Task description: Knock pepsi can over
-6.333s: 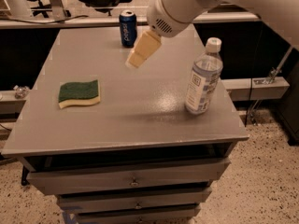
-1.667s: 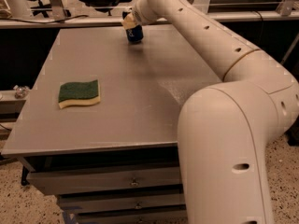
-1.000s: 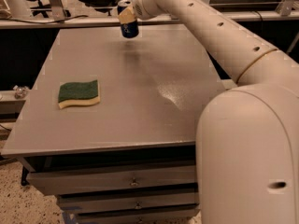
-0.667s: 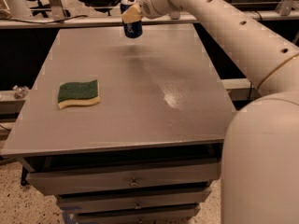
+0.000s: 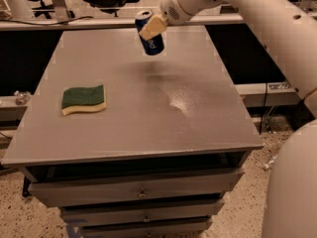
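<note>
The pepsi can, now hanging tilted above the grey table, will be released on its side at the grey table's middle, slightly farther back than the sponge [image 5: 158, 70].
The pepsi can [image 5: 151, 39] is dark blue with a silver top rim. It hangs tilted in the air above the far middle of the grey table [image 5: 148, 123], and its shadow lies on the tabletop below it. My gripper [image 5: 151, 28] is at the end of the white arm coming in from the upper right. Its tan fingers [image 5: 152, 26] are closed on the can's upper side and hold it off the surface.
A green and yellow sponge [image 5: 83, 99] lies on the left of the table. The white arm [image 5: 267, 19] spans the upper right and fills the right edge. Drawers [image 5: 141, 192] sit under the tabletop. Office chairs stand behind the table.
The can stood at the table's far edge with the gripper around it. It is now lifted off the table, tilted, and nearer the middle. The arm has drawn back to the right.
</note>
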